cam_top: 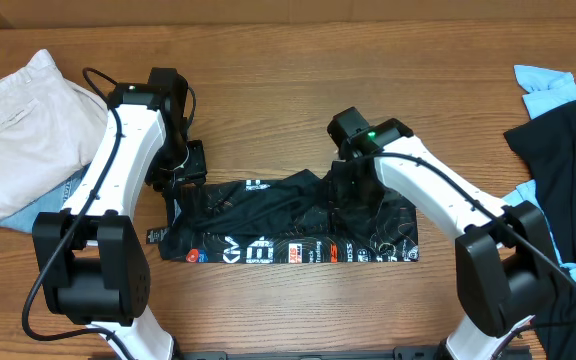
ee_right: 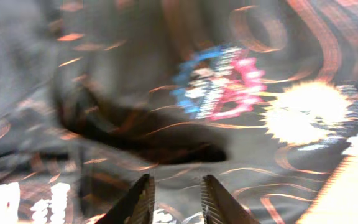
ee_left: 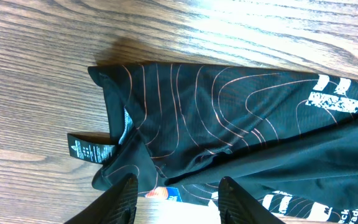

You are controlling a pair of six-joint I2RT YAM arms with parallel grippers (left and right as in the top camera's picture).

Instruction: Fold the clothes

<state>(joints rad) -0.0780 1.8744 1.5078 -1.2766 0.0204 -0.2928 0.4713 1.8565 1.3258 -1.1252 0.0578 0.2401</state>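
Note:
My right gripper is above a deep crease that runs across the jersey, so it should pinch the cloth at the crease and pull the cloth smooth.
The black jersey (cam_top: 288, 228) with thin orange contour lines and white/red logos lies in the middle of the table as a long, rumpled, folded strip. My left gripper (cam_top: 182, 182) hovers over its left end. In the left wrist view the jersey (ee_left: 229, 106) fills only part of the frame, with bare table at the top and left, and the jaws (ee_left: 178, 190) are open and empty above its lower edge. My right gripper (cam_top: 349, 188) is low over the jersey's right-centre. In the blurred right wrist view its jaws (ee_right: 176, 190) are slightly apart just above the fabric (ee_right: 166, 81), with nothing held between them.
A beige garment (cam_top: 23, 120) lies on a light-blue one (cam_top: 60, 192) at the far left. A plain black garment (cam_top: 568, 170) and a light-blue one (cam_top: 543, 85) lie at the right edge. The jersey's care tag (ee_left: 92, 150) sticks out at its left end.

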